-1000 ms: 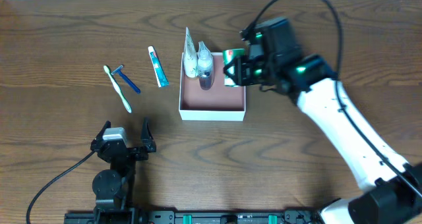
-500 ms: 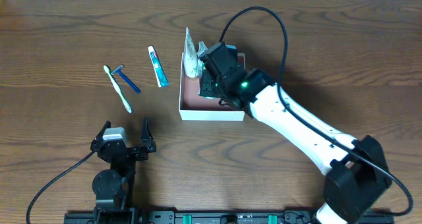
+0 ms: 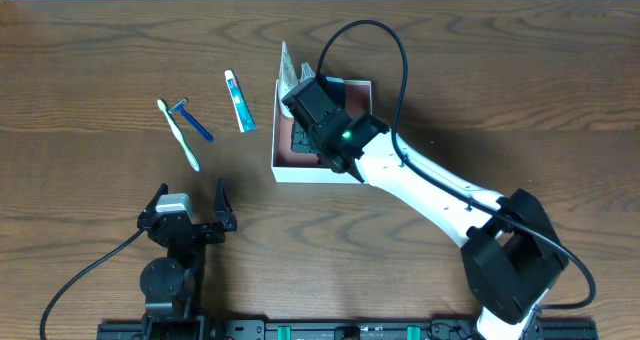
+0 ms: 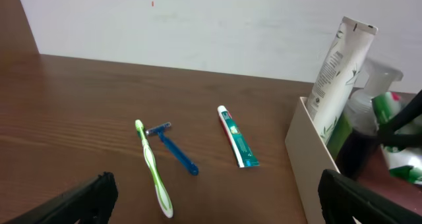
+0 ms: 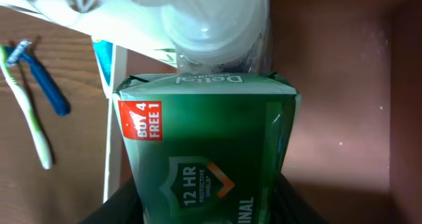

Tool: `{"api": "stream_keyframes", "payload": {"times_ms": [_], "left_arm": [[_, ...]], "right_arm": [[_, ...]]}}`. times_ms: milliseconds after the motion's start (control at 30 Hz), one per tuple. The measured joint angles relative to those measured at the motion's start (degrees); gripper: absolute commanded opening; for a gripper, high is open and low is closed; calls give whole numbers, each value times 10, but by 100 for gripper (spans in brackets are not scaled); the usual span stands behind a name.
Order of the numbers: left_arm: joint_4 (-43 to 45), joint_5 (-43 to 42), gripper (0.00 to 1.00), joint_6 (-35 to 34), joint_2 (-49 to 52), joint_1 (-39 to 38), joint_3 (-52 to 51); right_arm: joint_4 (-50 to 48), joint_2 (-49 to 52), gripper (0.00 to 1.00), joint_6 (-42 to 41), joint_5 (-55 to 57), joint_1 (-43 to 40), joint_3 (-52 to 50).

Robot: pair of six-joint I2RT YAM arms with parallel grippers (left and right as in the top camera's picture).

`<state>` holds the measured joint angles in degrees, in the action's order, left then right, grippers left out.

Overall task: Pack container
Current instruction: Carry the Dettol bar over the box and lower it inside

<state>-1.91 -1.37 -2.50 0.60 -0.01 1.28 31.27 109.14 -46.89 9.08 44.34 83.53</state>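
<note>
I will use my right gripper to set the green soap box down on the container's bottom in front of the white tube (image 3: pixel 291 148).
The container (image 3: pixel 320 172) is a square white-walled box with a reddish-brown inside (image 5: pixel 343 85), at the table's middle back. My right gripper (image 3: pixel 312 122) reaches into it and is shut on a green soap box (image 5: pixel 208 145), held over the container's left half beside a clear bottle's white cap (image 5: pixel 211 20). A white tube (image 3: pixel 287 75) stands in the container's far left corner and also shows in the left wrist view (image 4: pixel 336 72). My left gripper (image 3: pixel 190 208) is open and empty near the front edge, well left of the container.
A green toothbrush (image 3: pixel 179 133), a blue razor (image 3: pixel 192 120) and a small toothpaste tube (image 3: pixel 239 100) lie on the wooden table left of the container. They also show in the left wrist view, ahead of the open jaws (image 4: pixel 217 204).
My right gripper has carried the green soap box leftward from the container's right side to inside it, near the bottle. The left arm has not moved.
</note>
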Motion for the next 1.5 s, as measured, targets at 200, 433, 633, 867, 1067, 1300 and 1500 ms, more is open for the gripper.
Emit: {"api": "stream_keyframes", "payload": {"times_ms": [200, 433, 633, 867, 1067, 1300, 1500], "left_arm": [[0, 0, 98, 0, 0, 0, 0], [0, 0, 98, 0, 0, 0, 0], [0, 0, 98, 0, 0, 0, 0], [0, 0, 98, 0, 0, 0, 0], [0, 0, 98, 0, 0, 0, 0], [0, 0, 98, 0, 0, 0, 0], [0, 0, 98, 0, 0, 0, 0]], "right_arm": [[-9, 7, 1, 15, 13, 8, 0], [-23, 10, 1, 49, 31, 32, 0], [-30, 31, 1, 67, 39, 35, 0], [-38, 52, 1, 75, 40, 39, 0], [-45, 53, 1, 78, 40, 39, 0], [-47, 54, 12, 80, 40, 39, 0], [-48, 56, 22, 82, 40, 39, 0]]}}
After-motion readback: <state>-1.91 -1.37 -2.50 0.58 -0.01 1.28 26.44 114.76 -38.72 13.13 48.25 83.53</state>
